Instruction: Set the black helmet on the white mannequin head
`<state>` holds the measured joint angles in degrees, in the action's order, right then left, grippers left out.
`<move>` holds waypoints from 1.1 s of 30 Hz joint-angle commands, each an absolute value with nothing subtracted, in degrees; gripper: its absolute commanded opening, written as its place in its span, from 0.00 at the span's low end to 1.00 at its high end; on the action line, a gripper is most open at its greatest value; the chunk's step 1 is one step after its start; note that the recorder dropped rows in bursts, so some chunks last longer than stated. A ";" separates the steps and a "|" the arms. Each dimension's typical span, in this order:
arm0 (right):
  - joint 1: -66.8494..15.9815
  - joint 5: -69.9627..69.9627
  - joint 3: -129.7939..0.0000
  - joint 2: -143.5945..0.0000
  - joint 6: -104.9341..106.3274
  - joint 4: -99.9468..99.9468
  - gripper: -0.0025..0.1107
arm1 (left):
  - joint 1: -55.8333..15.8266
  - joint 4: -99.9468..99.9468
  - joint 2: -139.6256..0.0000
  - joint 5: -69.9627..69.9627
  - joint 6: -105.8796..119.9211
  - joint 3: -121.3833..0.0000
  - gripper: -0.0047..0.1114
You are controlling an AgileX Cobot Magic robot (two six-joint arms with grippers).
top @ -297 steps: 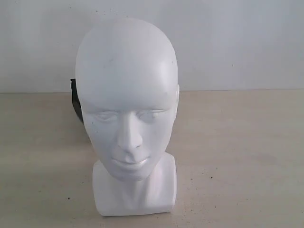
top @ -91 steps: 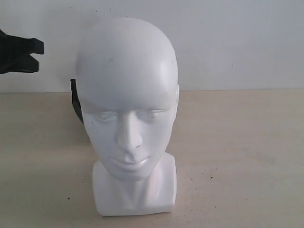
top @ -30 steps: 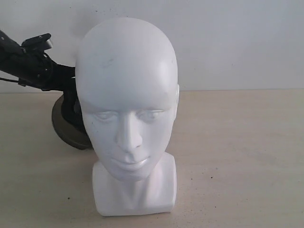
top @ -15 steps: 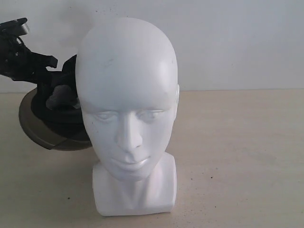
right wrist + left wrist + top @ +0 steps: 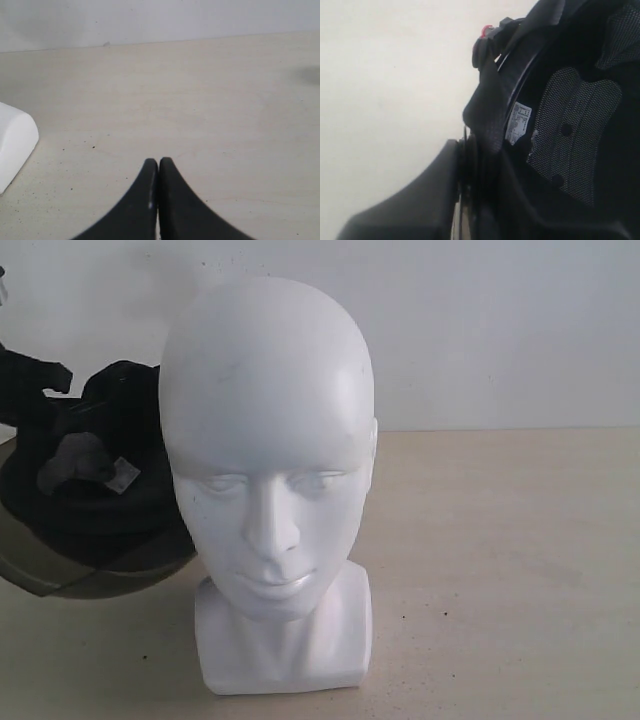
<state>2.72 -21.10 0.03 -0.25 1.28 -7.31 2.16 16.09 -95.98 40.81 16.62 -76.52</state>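
Observation:
My left gripper is to let go of the black helmet on the pale tabletop (image 5: pixel 70 610) next to the base of the white mannequin head. The helmet now hangs beside that head.
The white mannequin head (image 5: pixel 265 440) stands upright on its base in the middle of the table, face toward the exterior camera. The black helmet (image 5: pixel 95 505) hangs to its left, partly behind it, padded inside turned toward the camera and smoky visor (image 5: pixel 75 578) at the bottom. My left gripper (image 5: pixel 470 155) is shut on the helmet's rim (image 5: pixel 490 115), one finger outside the shell and the other inside against the mesh lining (image 5: pixel 570 135). My right gripper (image 5: pixel 158 162) is shut and empty, out of the exterior camera's view.
The pale tabletop (image 5: pixel 500 560) stretches to the right of the head, with a white wall (image 5: pixel 500 330) behind it. A white label (image 5: pixel 518 122) and a red strap buckle (image 5: pixel 485 32) show inside the helmet.
The helmet, held by my left gripper, has come out from behind the head, moving left and toward the exterior camera and showing more of its lining. The right arm has stayed still.

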 commanded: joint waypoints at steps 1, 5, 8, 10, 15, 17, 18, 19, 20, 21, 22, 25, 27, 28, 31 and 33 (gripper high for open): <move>2.82 -20.37 0.00 0.00 1.40 -6.95 0.02 | 3.71 18.17 -86.56 35.05 13.41 -69.03 0.08; 2.82 -20.37 0.00 0.00 1.40 -6.95 0.02 | 5.06 18.31 -78.58 32.90 11.94 -59.65 0.08; 2.82 -20.37 0.00 0.00 1.40 -6.95 0.02 | 5.09 18.31 -72.72 31.81 11.94 -53.65 0.08; 2.82 -20.37 0.00 0.00 1.40 -6.95 0.02 | 5.09 18.31 -68.86 32.46 11.94 -50.00 0.08; 2.82 -20.37 0.00 0.00 1.40 -6.95 0.02 | 5.09 17.46 -61.26 33.76 11.54 -42.35 0.08; 2.82 -20.37 0.00 0.00 1.40 -6.95 0.02 | 5.09 14.69 -59.12 34.19 9.60 -39.97 0.08; 2.82 -20.37 0.00 0.00 1.40 -6.95 0.02 | 5.09 12.79 -58.07 34.45 7.58 -38.88 0.08; 2.82 -20.37 0.00 0.00 1.40 -6.95 0.02 | 5.09 10.92 -57.17 34.45 6.13 -37.90 0.08; 2.82 -20.37 0.00 0.00 1.40 -6.95 0.02 | 5.09 9.63 -56.59 34.45 5.43 -37.21 0.08; 2.82 -20.37 0.00 0.00 1.40 -6.95 0.02 | 5.09 8.40 -56.13 34.31 4.89 -36.50 0.08; 2.82 -20.37 0.00 0.00 1.40 -6.95 0.02 | 5.09 7.67 -55.71 33.97 4.43 -36.04 0.08; 2.82 -20.37 0.00 0.00 1.40 -6.95 0.02 | 5.09 7.52 -55.95 32.67 4.32 -35.21 0.08; 2.82 -20.37 0.00 0.00 1.40 -6.95 0.02 | 5.09 7.52 -56.34 32.43 4.32 -35.22 0.08; 2.82 -20.37 0.00 0.00 1.40 -6.95 0.02 | 5.09 7.52 -56.63 32.20 4.32 -35.22 0.08; 2.82 -20.37 0.00 0.00 1.40 -6.95 0.02 | 5.09 8.26 -59.45 29.06 4.92 -35.22 0.08; 2.82 -20.37 0.00 0.00 1.40 -6.95 0.02 | 5.09 8.26 -62.21 28.88 4.92 -35.22 0.08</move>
<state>2.72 -21.10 0.03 -0.25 1.28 -7.31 5.25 5.86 -60.48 32.07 6.34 -34.63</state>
